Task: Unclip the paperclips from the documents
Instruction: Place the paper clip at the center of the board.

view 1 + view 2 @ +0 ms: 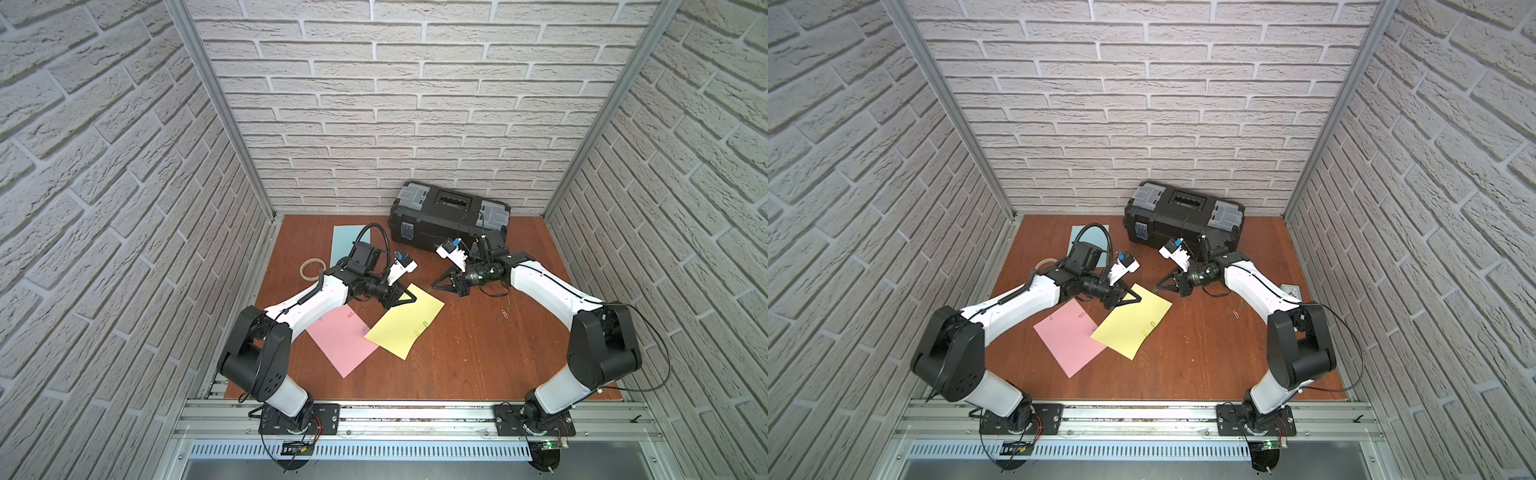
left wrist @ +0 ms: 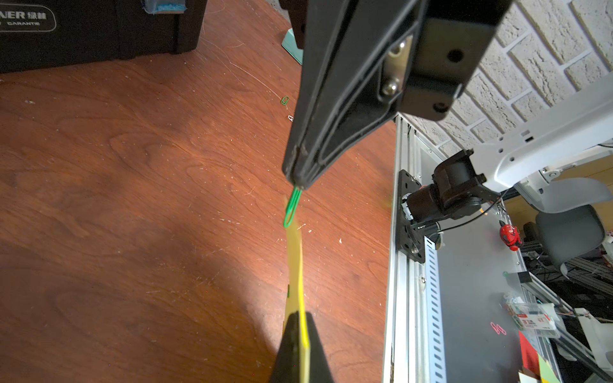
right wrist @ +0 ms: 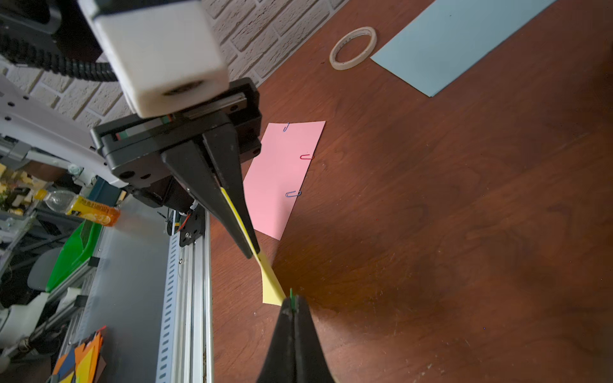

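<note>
The green paperclip will go down from my right gripper on the table [image 1: 497, 307], where I will leave it beside the loose paperclips.
My left gripper [image 2: 297, 316] is shut on a lifted corner of the yellow document [image 1: 405, 326]. My right gripper [image 3: 292, 299] faces it, shut on a green paperclip [image 2: 293, 207] whose free end lies against that sheet's corner. Two more paperclips [image 1: 420, 328] sit on the yellow sheet's right edge. The pink document [image 3: 282, 179] lies flat beside it, with blue and red paperclips [image 3: 293, 194] along its edges. The light blue document [image 1: 345, 241] lies at the back, partly hidden by the left arm.
A black toolbox [image 1: 449, 216] stands at the back wall, behind the right gripper. A tape roll [image 1: 312, 268] lies at the left edge. Loose paperclips [image 1: 504, 314] lie on the table under the right arm. A small teal clock [image 1: 1291, 289] sits at the right.
</note>
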Available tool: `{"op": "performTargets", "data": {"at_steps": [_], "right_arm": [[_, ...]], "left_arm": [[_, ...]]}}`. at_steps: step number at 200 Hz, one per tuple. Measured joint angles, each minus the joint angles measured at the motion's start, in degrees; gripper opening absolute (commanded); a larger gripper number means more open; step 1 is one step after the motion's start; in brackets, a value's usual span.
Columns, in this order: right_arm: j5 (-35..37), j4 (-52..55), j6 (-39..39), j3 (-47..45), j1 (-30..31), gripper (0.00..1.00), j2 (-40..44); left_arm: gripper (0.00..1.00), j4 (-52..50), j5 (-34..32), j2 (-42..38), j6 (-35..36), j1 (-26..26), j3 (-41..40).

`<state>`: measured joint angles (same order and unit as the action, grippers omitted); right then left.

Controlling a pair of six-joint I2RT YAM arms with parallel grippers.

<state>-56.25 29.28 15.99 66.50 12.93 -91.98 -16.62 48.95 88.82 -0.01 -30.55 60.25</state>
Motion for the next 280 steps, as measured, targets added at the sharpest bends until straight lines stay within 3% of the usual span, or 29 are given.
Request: {"op": "performTargets", "data": {"at_steps": [57,148,244,280], "right_arm": [[4.6,-6.6,-11.9,-7.9,-5.7,0.03,6.5],[21.2,-10.9,-30.6,-25.7,-21.2,0.03,12.2],[31.1,-14.1,-35.8,-26.4,-25.2,0.05,6.7],[33.4,-14.0,-36.4,-26.4,-25.7,0.21,6.2]], "left_arm": [[0.00,0.0,-0.3,0.0,0.0,0.0,0.0],[0.00,0.2,-1.3,0.0,0.0,0.0,0.0],[0.00,0.3,-2.0,-0.6,0.0,0.0,0.0],[0.00,0.3,-2.3,-0.9,0.0,0.0,0.0]]}}
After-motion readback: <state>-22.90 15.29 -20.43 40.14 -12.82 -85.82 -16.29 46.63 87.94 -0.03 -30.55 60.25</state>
